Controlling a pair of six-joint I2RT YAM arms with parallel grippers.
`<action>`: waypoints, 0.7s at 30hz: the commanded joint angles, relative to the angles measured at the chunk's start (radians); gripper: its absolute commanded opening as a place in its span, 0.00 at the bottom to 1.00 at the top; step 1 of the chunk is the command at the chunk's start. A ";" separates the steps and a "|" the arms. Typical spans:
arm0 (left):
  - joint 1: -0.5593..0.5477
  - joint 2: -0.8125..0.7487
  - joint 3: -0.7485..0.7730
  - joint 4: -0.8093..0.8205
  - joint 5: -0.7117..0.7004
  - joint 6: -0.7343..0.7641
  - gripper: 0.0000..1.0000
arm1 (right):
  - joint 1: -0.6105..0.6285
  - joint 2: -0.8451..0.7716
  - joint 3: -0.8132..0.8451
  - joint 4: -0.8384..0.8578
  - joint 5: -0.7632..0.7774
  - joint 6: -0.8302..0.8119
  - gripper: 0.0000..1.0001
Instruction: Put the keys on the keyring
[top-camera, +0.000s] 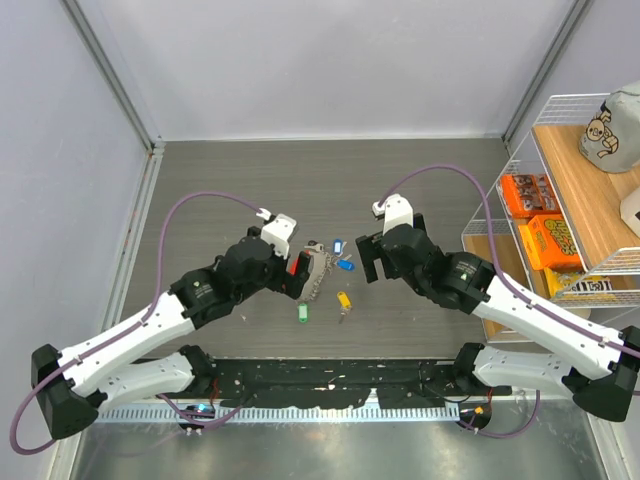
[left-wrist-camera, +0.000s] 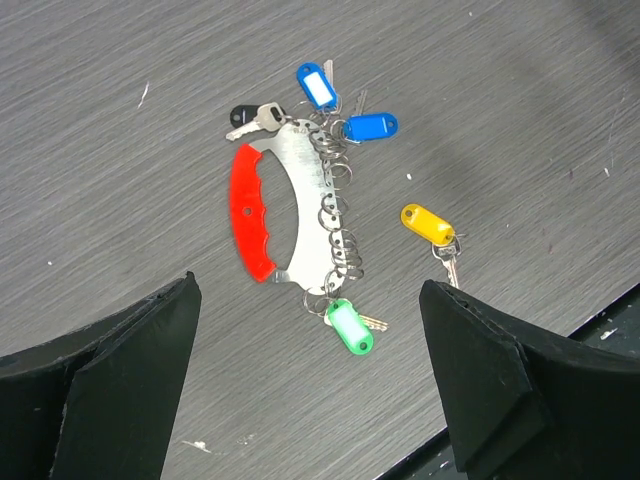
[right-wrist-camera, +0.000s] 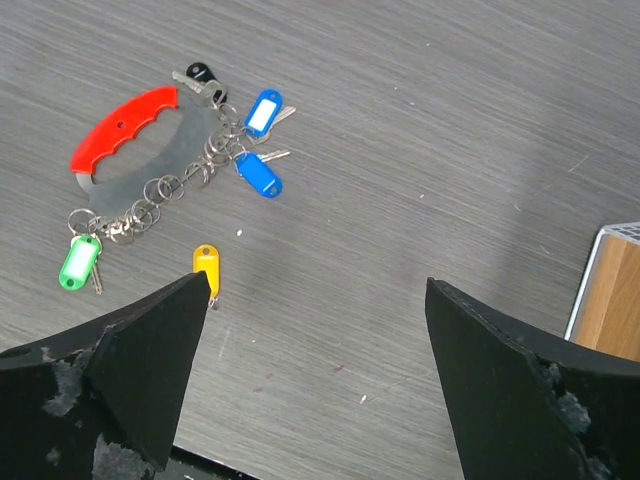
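My left gripper is going to close on the small rings at the near end (top-camera: 316, 291) (left-wrist-camera: 349, 265) of the keyring, beside the key with the green tag.
The keyring (left-wrist-camera: 336, 215) is a silvery row of small rings along a curved metal plate (left-wrist-camera: 298, 205) with a red handle (left-wrist-camera: 250, 212). Two blue-tagged keys (left-wrist-camera: 318, 85) (left-wrist-camera: 370, 126) and a black-headed key (left-wrist-camera: 246, 116) lie at its far end. A green-tagged key (left-wrist-camera: 350, 327) lies at its near end. The yellow-tagged key (left-wrist-camera: 427, 222) lies apart on the table, also seen as the yellow tag (right-wrist-camera: 205, 262). My left gripper (left-wrist-camera: 309, 282) hovers open over the plate's near end. My right gripper (right-wrist-camera: 318, 280) is open over bare table, to the right of the keys (top-camera: 343, 299).
A wire shelf (top-camera: 520, 150) at the right holds orange snack boxes (top-camera: 530, 195) and a bag (top-camera: 612, 125); its wooden edge (right-wrist-camera: 610, 290) shows in the right wrist view. A black rail (top-camera: 330, 380) runs along the near edge. Walls close off the left and the back.
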 joint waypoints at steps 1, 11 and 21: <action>-0.002 0.019 0.003 0.075 0.017 0.001 0.99 | 0.004 -0.001 -0.023 -0.003 -0.036 0.014 0.95; -0.002 0.071 -0.043 0.102 0.026 -0.019 0.99 | 0.009 0.045 -0.130 0.074 -0.185 0.036 1.00; -0.002 0.062 -0.087 0.133 0.033 -0.041 0.99 | 0.020 0.106 -0.257 0.242 -0.257 0.060 0.84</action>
